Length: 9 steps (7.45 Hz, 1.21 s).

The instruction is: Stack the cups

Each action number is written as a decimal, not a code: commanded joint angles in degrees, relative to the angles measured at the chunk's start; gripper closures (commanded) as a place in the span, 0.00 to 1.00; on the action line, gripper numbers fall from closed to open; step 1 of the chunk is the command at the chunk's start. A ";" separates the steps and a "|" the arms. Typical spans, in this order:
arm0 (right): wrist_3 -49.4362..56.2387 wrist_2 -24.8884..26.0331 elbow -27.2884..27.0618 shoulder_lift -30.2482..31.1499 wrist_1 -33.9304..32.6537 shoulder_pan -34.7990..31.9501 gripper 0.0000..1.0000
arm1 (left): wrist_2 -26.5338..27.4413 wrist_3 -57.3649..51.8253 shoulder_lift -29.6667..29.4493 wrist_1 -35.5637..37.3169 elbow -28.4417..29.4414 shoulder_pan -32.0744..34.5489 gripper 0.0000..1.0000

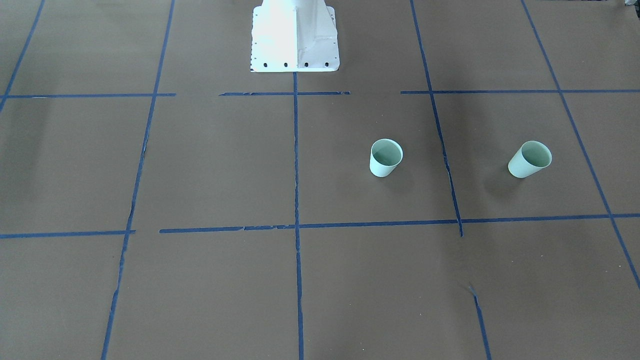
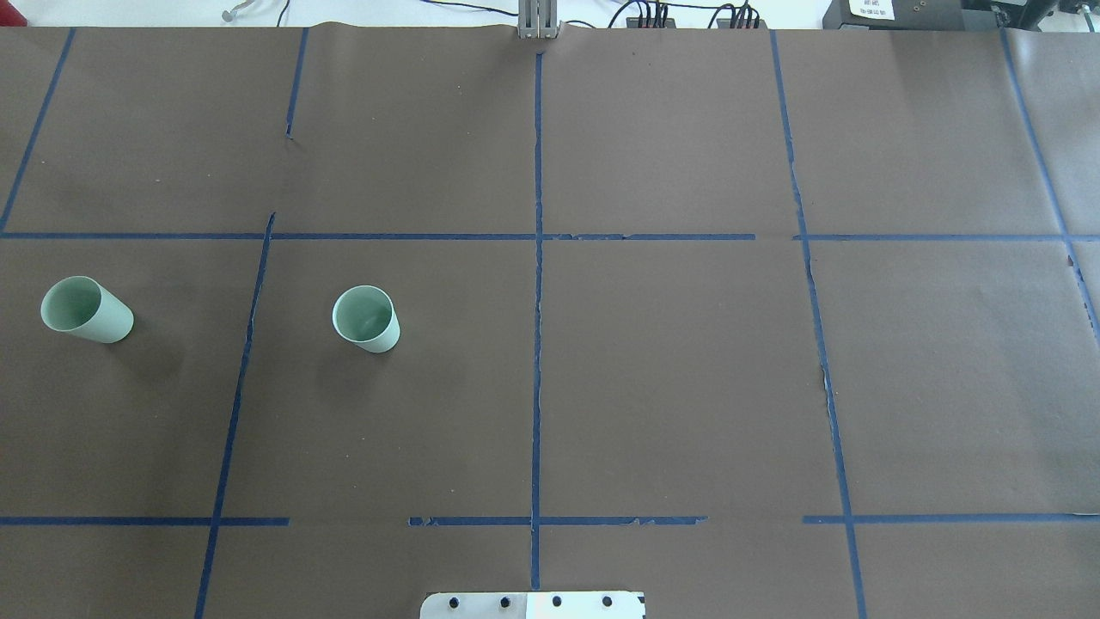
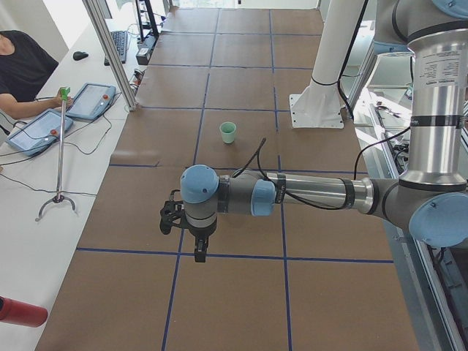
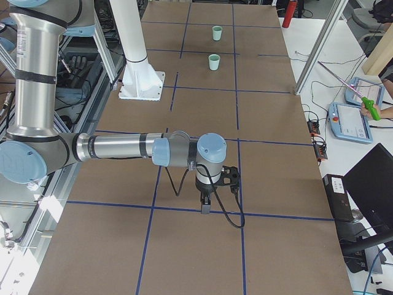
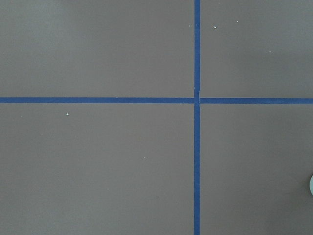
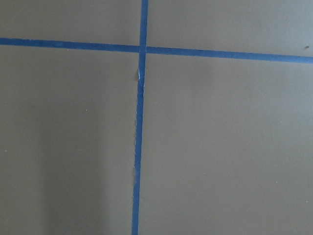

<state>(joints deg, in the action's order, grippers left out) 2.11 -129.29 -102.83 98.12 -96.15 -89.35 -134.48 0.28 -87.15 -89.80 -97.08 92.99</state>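
I need to close my left gripper on the outer cup's rim (image 1: 547, 148), away from the pale mint-green cup nearer the centre line.
Two pale mint-green cups stand upright and apart on the brown table, on my left side. One cup (image 1: 386, 158) (image 2: 367, 318) (image 3: 228, 132) (image 4: 214, 62) is nearer the centre line. The other cup (image 1: 529, 159) (image 2: 86, 310) (image 4: 217, 33) stands about midway between the centre line and the table's left end. In the exterior left view my left arm hides it. My left gripper (image 3: 199, 252) points down above the table and shows only in the exterior left view. My right gripper (image 4: 206, 208) points down far from both cups and shows only in the exterior right view. I cannot tell whether either is open.
The white robot base (image 1: 295, 37) stands at the table's near middle edge. Blue tape lines (image 2: 537, 258) divide the brown surface into squares. An operator with tablets (image 3: 91, 101) (image 4: 350, 120) sits beside the table's long side. A thin stand (image 3: 60, 153) is there too.
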 commanded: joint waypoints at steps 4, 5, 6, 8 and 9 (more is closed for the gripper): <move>0.00 0.00 0.00 0.06 0.00 -0.04 0.00 | -0.61 0.95 -0.04 -5.36 -0.82 -2.09 0.00; 0.00 0.00 0.00 0.06 0.00 0.05 0.00 | -0.79 9.04 0.14 -6.08 -2.31 -5.85 0.00; 0.00 0.00 0.00 0.06 0.00 0.05 0.00 | -0.44 20.87 0.14 -10.35 -3.80 -12.76 0.00; 0.00 0.00 0.00 -0.03 0.00 0.05 0.00 | 0.00 34.31 1.27 -20.55 -2.16 -20.01 0.00; 0.00 0.00 0.00 -0.03 0.00 0.05 0.00 | 0.52 36.70 1.37 -22.59 -1.02 -21.60 0.00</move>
<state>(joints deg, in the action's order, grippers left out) 2.11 -129.29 -102.83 98.10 -96.15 -89.30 -134.43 32.17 -86.12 -108.59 -99.26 74.35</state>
